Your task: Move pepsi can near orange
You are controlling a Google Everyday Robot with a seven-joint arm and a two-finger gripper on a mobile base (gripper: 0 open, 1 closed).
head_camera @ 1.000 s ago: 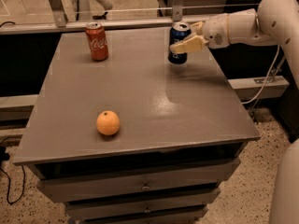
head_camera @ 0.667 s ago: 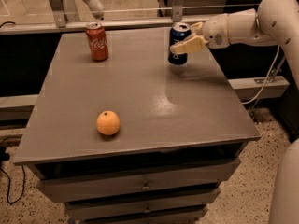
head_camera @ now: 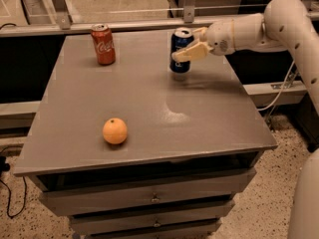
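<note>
The gripper will let go of the pepsi can on the grey table top just behind the orange (head_camera: 141, 113), toward the robot's arm.
The dark blue pepsi can (head_camera: 178, 41) stands upright at the back right of the grey table top (head_camera: 149, 103). My gripper (head_camera: 184, 46) reaches in from the right and is shut on the can: one tan finger (head_camera: 190, 53) crosses its front and the other is behind it. I cannot tell whether the can's base touches the table. The orange (head_camera: 115, 131) lies near the front left of the table, well apart from the can and the gripper.
A red cola can (head_camera: 103, 44) stands at the back left of the table. The table has drawers (head_camera: 154, 198) below its front edge. My white arm (head_camera: 279, 24) spans the right side. A rail (head_camera: 124, 24) runs behind the table.
My gripper has carried the pepsi can a little to the left and toward the front of the table. The orange and the red can have not moved.
</note>
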